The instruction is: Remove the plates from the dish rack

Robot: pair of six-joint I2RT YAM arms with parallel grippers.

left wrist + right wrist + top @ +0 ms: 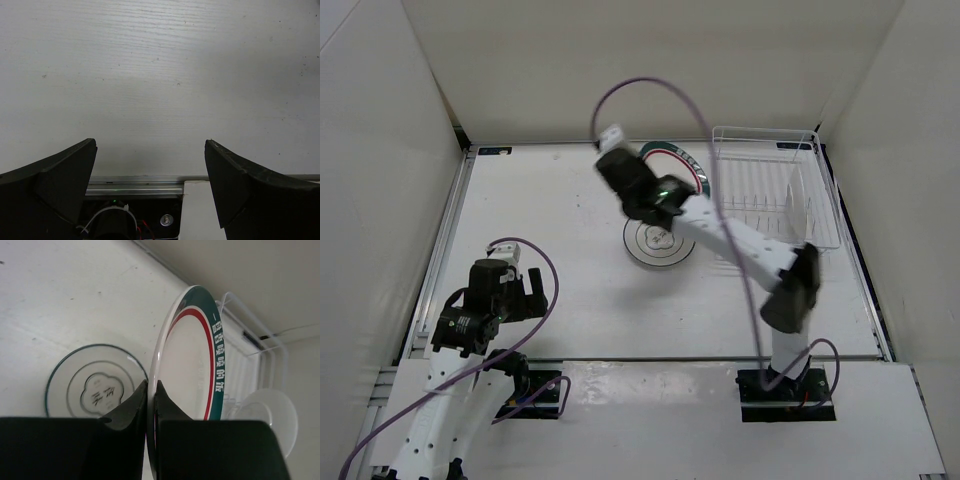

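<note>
Next, I put the green-banded plate down with my right gripper on the table between the grey-rimmed plate and the table's near edge (pixel 706 317) and let go of it.
My right gripper (pixel 151 386) is shut on the rim of the white plate with the dark-green lettered band and red line (pixel 192 355), held on edge above the table; in the top view this plate (pixel 682 163) shows behind the right gripper (pixel 665 195), left of the dish rack (pixel 775 185). The plate with the thin grey rim line and centre motif (pixel 658 243) lies flat on the table below it, also in the right wrist view (pixel 92 382). A plain white plate (pixel 796 205) stands in the rack. My left gripper (pixel 525 290) is open and empty at the near left.
White walls enclose the table on three sides. In the left wrist view the metal table edge rail (pixel 140 182) and the left arm's base lie between the open fingers (pixel 240 185). A purple cable (pixel 650 85) loops above the right arm.
</note>
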